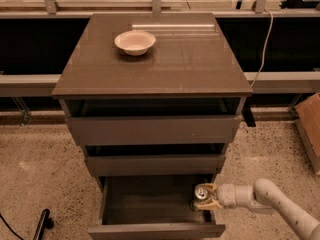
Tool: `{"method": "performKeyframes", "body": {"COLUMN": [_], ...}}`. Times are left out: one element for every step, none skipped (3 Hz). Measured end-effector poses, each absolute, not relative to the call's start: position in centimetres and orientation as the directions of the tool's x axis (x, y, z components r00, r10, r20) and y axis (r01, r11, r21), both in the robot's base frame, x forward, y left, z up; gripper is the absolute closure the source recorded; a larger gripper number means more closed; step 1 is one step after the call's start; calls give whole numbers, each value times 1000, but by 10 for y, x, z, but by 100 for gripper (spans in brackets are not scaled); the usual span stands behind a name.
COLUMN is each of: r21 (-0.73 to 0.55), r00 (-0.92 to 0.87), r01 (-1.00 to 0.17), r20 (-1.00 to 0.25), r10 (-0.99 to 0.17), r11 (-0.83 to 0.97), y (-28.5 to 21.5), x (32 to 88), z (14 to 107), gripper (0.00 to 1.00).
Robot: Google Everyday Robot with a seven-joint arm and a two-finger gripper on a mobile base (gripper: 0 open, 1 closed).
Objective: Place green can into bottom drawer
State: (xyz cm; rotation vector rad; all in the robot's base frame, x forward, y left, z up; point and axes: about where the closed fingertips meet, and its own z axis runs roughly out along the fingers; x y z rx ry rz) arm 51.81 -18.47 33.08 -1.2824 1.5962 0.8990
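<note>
My gripper is to let go of the green can on the drawer's dark bottom (187, 200), a little in from the drawer's side nearest my arm.
The green can (200, 195) is upright, its silver top showing, at the right side of the open bottom drawer (155, 229), just inside its right wall. My gripper (205, 196) reaches in from the lower right and is shut on the can. The arm (270, 199) runs off to the right edge. The bottom drawer is pulled out well past the two upper drawers (152, 129), and its dark floor shows to the left of the can.
A white bowl (135, 42) sits on the cabinet top (200, 69). A black cable and a dark object (42, 223) lie on the speckled floor at lower left. A brown box (310, 129) stands at the right edge.
</note>
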Motion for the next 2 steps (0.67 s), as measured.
{"method": "performKeyframes", "body": {"r21": [13, -25], "r00": [-85, -35], "r01": [-978, -984], "r20": [-934, -946], "r10": [-346, -323], "r11": [207, 179], "y": [-185, -162], "x": [518, 524], "z": [331, 316], "gripper": [100, 100]}}
